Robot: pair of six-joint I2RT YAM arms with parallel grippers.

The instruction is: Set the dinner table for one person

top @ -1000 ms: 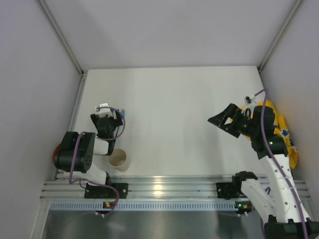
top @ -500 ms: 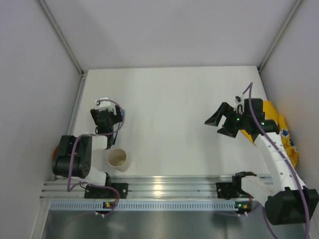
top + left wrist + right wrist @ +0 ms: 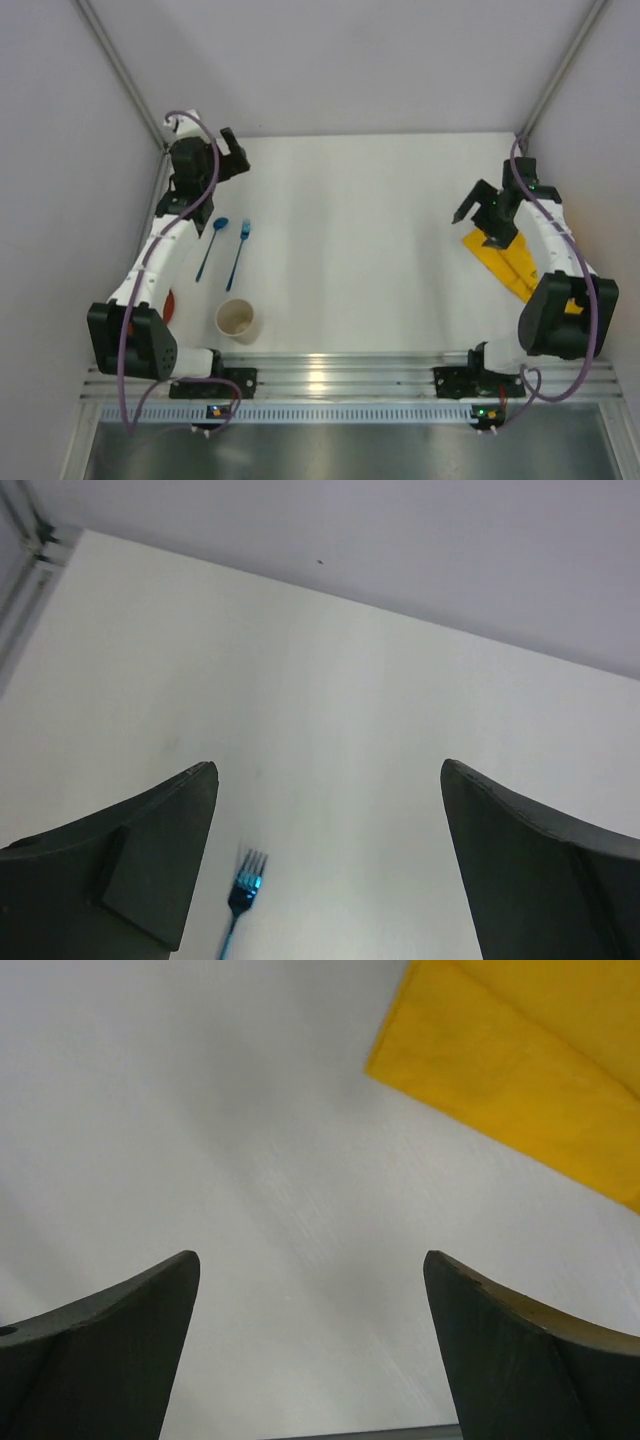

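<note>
The yellow cloth mat is beyond my left gripper's reach, so next my right gripper grabs the mat's corner (image 3: 468, 239) and pulls it to the table's middle.
The white dinner table (image 3: 350, 220) holds a blue spoon (image 3: 211, 249) and a blue fork (image 3: 240, 253) side by side at the left. A cream cup (image 3: 237, 320) stands upright near the front rail. A yellow cloth mat (image 3: 508, 262) lies folded at the right edge. My left gripper (image 3: 232, 156) is open and empty at the far left corner, beyond the cutlery. The left wrist view (image 3: 328, 770) shows the fork's head (image 3: 243, 890) below. My right gripper (image 3: 478, 226) is open and empty, just left of the mat. The right wrist view (image 3: 310, 1256) shows the mat's corner (image 3: 520, 1050).
A red object (image 3: 170, 303) shows partly under the left arm at the table's left edge. The ribbed aluminium rail (image 3: 330, 375) runs along the near edge. Grey walls close the table at the back and both sides.
The left arm swung from beside the cup to the far left corner, uncovering the spoon and fork. The right arm swung right and farther away; the yellow mat now shows flat.
</note>
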